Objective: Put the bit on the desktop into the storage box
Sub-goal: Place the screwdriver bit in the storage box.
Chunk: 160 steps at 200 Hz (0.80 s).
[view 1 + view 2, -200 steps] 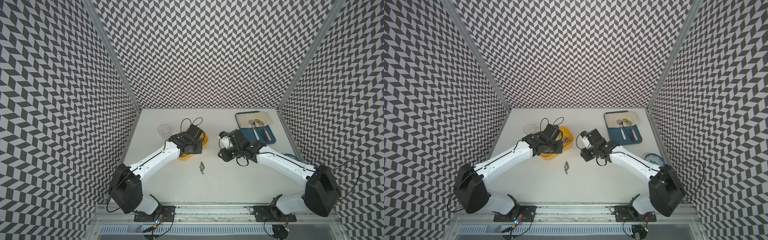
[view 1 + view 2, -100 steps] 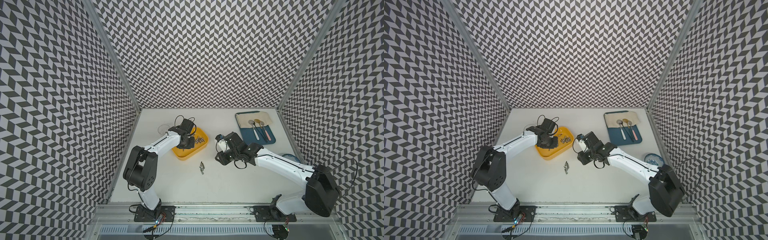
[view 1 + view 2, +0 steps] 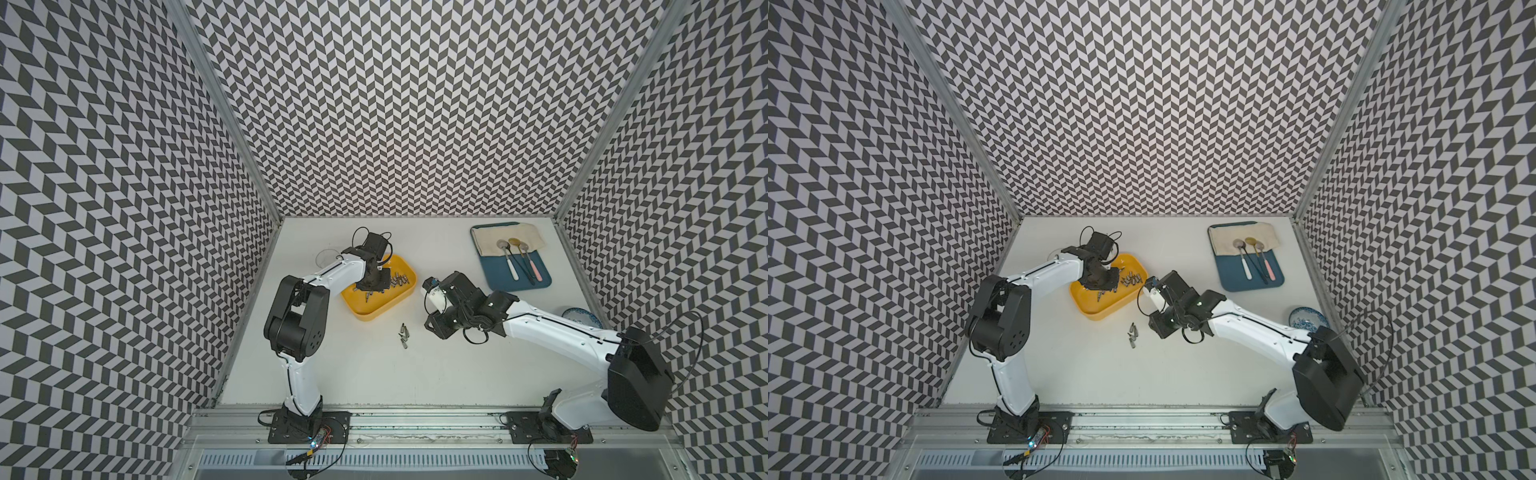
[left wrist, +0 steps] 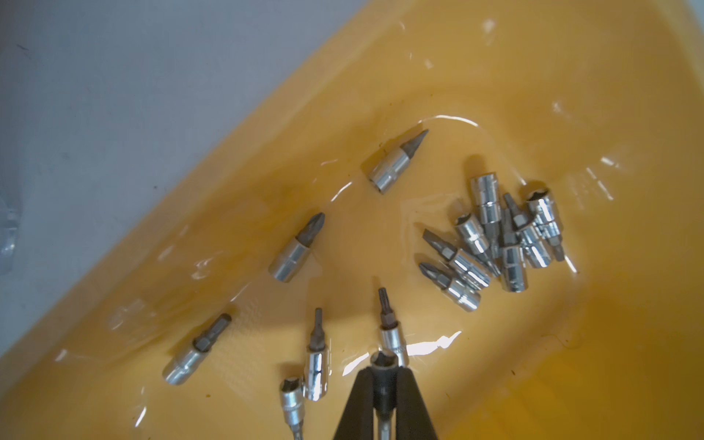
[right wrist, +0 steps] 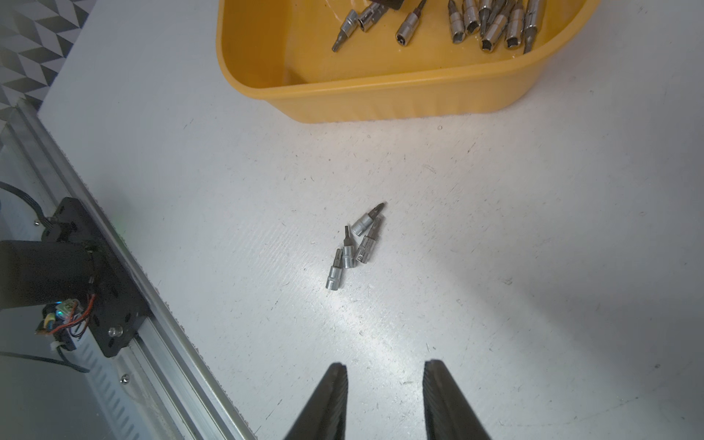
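The robot's right gripper needs to next move to the cluster's bit farthest from the yellow storage box and close on that bit's socket end (image 3: 404, 346) (image 5: 333, 279).
The yellow storage box (image 3: 376, 318) (image 3: 1100, 314) stands left of centre on the white desktop (image 3: 415, 374), with several silver bits lying in it. My left gripper (image 3: 371, 286) (image 4: 384, 367) hangs low inside the box (image 4: 343, 95), shut on a bit (image 4: 384, 360) whose socket end shows between the fingers. Several more bits (image 3: 404, 334) (image 3: 1133, 335) (image 5: 354, 247) lie in a small cluster on the desktop just in front of the box (image 5: 400, 99). My right gripper (image 3: 434, 328) (image 5: 384, 365) stands open to the right of that cluster, nothing between its fingers.
At the back right lies a blue tray (image 3: 498, 278) with a cloth and spoons. A clear glass cup (image 3: 326, 257) stands to the left of the box, partly hidden by my left arm. A patterned bowl (image 3: 582, 322) sits at the right edge. An aluminium rail (image 3: 415, 419) runs along the front.
My left arm has lowered and its gripper has moved farther back over the box's inside. My right gripper has shifted slightly left, towards the bits on the desktop.
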Each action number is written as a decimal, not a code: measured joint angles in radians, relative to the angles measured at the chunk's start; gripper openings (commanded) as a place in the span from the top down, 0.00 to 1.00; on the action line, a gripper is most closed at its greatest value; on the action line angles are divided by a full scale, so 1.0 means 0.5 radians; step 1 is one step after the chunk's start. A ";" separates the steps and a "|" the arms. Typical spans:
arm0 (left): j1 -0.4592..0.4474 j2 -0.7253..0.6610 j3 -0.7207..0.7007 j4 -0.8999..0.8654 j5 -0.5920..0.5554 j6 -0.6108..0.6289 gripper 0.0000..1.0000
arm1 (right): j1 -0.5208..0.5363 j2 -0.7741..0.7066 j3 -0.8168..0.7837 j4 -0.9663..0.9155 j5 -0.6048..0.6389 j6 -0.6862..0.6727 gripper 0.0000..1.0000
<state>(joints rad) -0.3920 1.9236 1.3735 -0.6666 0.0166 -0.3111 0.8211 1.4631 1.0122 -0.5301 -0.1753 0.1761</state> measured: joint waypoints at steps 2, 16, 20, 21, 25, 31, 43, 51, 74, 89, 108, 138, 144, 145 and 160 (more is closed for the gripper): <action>0.001 0.004 0.002 0.002 0.001 0.001 1.00 | 0.002 0.001 -0.001 0.000 0.001 0.000 0.63; 0.008 0.037 0.005 0.016 0.009 0.007 1.00 | 0.003 0.008 -0.001 0.001 0.006 0.000 0.62; 0.011 0.044 0.006 0.019 0.010 0.008 1.00 | 0.004 0.011 -0.001 0.000 0.007 0.000 0.62; 0.012 0.047 0.006 0.021 0.011 0.008 1.00 | 0.004 0.013 -0.001 0.000 0.007 0.000 0.62; 0.013 0.053 0.006 0.023 0.011 0.008 1.00 | 0.005 0.017 -0.001 0.000 0.008 0.000 0.63; 0.013 0.062 0.006 0.024 0.014 0.008 1.00 | 0.008 0.023 -0.001 0.000 0.009 0.000 0.63; 0.018 0.073 0.007 0.031 0.015 0.009 1.00 | 0.018 0.036 -0.001 0.000 0.009 -0.002 0.62; 0.018 0.079 0.008 0.033 0.016 0.008 1.00 | 0.027 0.042 -0.001 0.000 0.005 -0.007 0.63; 0.025 0.088 0.010 0.045 0.023 0.008 1.00 | 0.067 0.056 -0.015 0.006 -0.011 -0.029 0.63; 0.026 0.100 0.011 0.056 0.031 0.008 1.00 | 0.099 0.073 -0.028 0.009 -0.011 -0.037 0.63; 0.026 0.116 0.011 0.061 0.033 0.008 0.99 | 0.127 0.104 -0.034 0.012 -0.012 -0.039 0.63; 0.026 0.120 0.011 0.067 0.037 0.008 0.89 | 0.163 0.153 -0.034 0.027 -0.012 -0.041 0.63; 0.026 0.120 0.011 0.069 0.037 0.008 0.87 | 0.173 0.166 -0.034 0.030 -0.013 -0.043 0.63; 0.026 0.120 0.011 0.069 0.037 0.007 0.87 | 0.174 0.167 -0.034 0.031 -0.013 -0.043 0.62; 0.026 0.120 0.011 0.074 0.038 0.002 0.80 | 0.201 0.201 -0.033 0.040 -0.018 -0.044 0.63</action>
<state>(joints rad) -0.3790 1.9835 1.3788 -0.6296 0.0357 -0.3099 0.9218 1.5635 0.9958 -0.5098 -0.1841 0.1539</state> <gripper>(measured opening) 0.155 0.375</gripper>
